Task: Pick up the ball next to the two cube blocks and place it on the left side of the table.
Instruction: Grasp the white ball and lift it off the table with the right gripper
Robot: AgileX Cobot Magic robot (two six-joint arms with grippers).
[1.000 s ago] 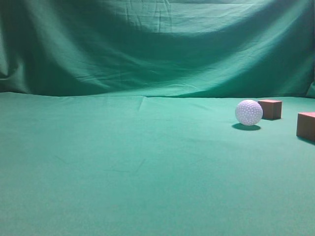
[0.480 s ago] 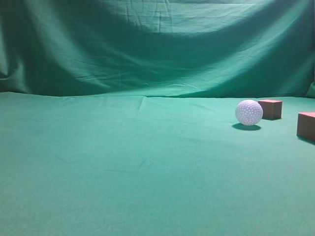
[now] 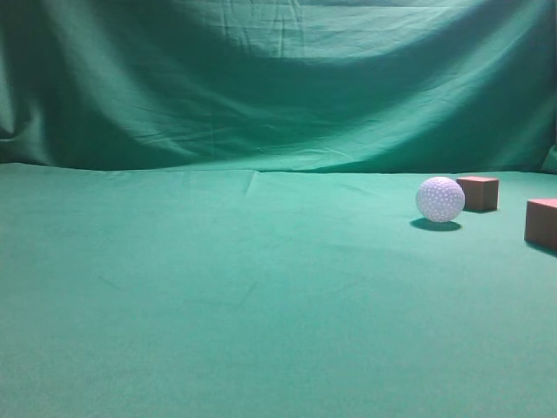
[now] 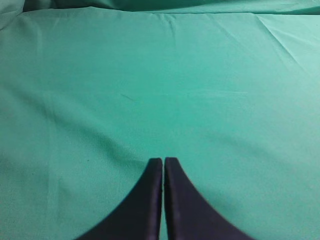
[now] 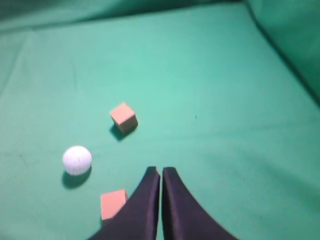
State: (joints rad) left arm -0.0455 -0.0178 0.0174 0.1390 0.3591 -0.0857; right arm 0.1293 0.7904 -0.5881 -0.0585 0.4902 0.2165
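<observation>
Next, I move my right gripper to the white dimpled ball beside the reddish-brown cubes and close it around the ball's middle (image 3: 439,200) (image 5: 77,160).
The white dimpled ball (image 3: 439,198) rests on the green table (image 3: 218,296) at the right, with one reddish-brown cube (image 3: 479,192) just behind it and a second cube (image 3: 541,223) at the right edge. In the right wrist view the ball (image 5: 77,159) lies left of my right gripper (image 5: 161,170), between the far cube (image 5: 123,117) and the near cube (image 5: 113,203). The right gripper is shut, empty and held above the cloth. My left gripper (image 4: 163,161) is shut and empty over bare cloth. Neither gripper shows in the exterior view.
A draped green backdrop (image 3: 278,78) rises behind the table. The cloth has faint creases (image 4: 280,45). The backdrop's fold shows at the right edge of the right wrist view (image 5: 290,45).
</observation>
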